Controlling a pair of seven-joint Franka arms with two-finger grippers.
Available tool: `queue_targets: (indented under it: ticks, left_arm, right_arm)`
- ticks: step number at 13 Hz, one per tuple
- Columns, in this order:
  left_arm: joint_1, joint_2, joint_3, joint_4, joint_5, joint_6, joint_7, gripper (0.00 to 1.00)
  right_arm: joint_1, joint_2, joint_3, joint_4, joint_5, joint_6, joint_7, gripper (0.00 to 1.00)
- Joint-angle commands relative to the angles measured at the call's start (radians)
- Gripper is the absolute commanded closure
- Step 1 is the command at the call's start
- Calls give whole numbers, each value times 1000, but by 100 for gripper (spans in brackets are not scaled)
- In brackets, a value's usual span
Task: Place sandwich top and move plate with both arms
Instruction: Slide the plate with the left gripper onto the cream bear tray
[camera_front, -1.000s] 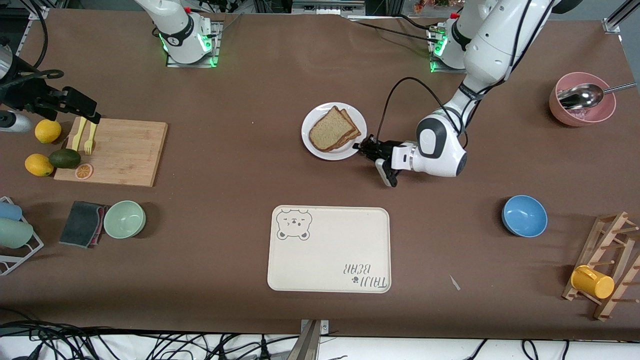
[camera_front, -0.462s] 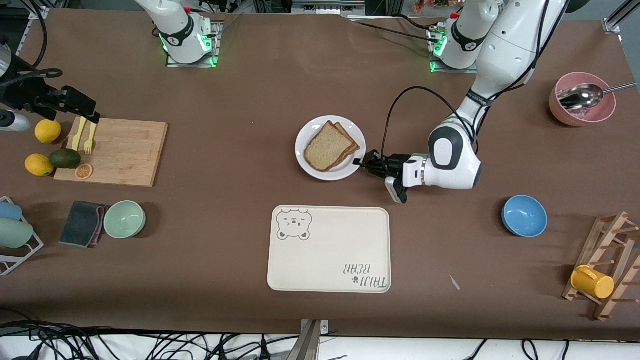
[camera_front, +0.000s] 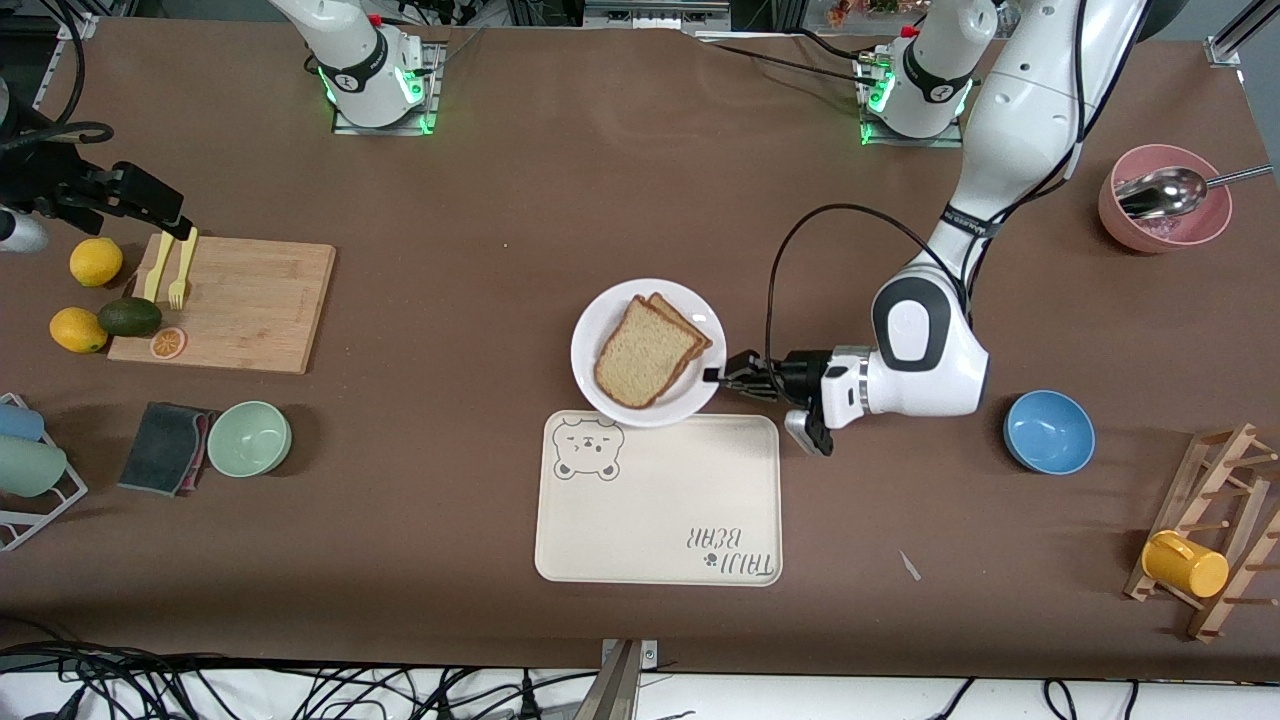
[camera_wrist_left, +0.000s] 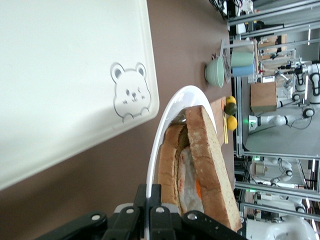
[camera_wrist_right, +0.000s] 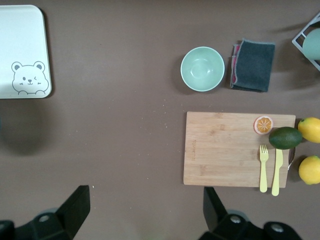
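My left gripper is to let go of the white plate soon. It will set the plate free on the middle of the cream bear tray (camera_front: 673, 493) (camera_wrist_left: 65, 70).
The white plate (camera_front: 700, 400) carries the sandwich top (camera_front: 643, 352), a light speckled slice lying on a darker slice. My left gripper (camera_front: 716, 376) is shut on the plate's rim at the left arm's side and holds it up over the table and the edge of the cream bear tray (camera_front: 660, 510). In the left wrist view the jaws (camera_wrist_left: 154, 200) pinch the rim (camera_wrist_left: 165, 125), and the sandwich top (camera_wrist_left: 212, 165) lies over egg filling. My right gripper (camera_front: 160, 207) is open and empty over the right arm's end of the table, by the cutting board (camera_front: 240, 305); its jaws (camera_wrist_right: 145, 210) stand wide apart.
A blue bowl (camera_front: 1048, 431) sits close to the left arm's elbow. A pink bowl with a spoon (camera_front: 1165, 200) and a wooden rack with a yellow mug (camera_front: 1185, 563) are at the left arm's end. A green bowl (camera_front: 249, 437), grey cloth (camera_front: 165, 447), lemons and an avocado are near the cutting board.
My left gripper has carried the plate with the sandwich toward the front camera, from mid-table to over the tray's edge. The right gripper has barely shifted.
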Motion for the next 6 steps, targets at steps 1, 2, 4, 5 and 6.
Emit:
queue_targets:
  ticks: [1, 2, 4, 5, 6]
  left_arm:
    - [-4, 128, 8, 182, -34, 18, -62, 100]
    - [-3, 141, 11, 196, -34, 64, -69, 100]
    - [-8, 167, 11, 241, -38, 140, -108, 100]
    - [-9, 179, 11, 264, -41, 158, -128, 100]
    - [-8, 194, 11, 285, -41, 166, -141, 100]
  right_arm:
    - [-1, 6, 2, 39, 7, -5, -34, 0]
    - [-1, 19, 2, 56, 7, -3, -35, 0]
    - [-2, 22, 1, 67, 7, -6, -35, 0]
    - [-2, 22, 1, 65, 8, -8, -23, 0]
    - [-1, 23, 1, 65, 7, -12, -20, 0]
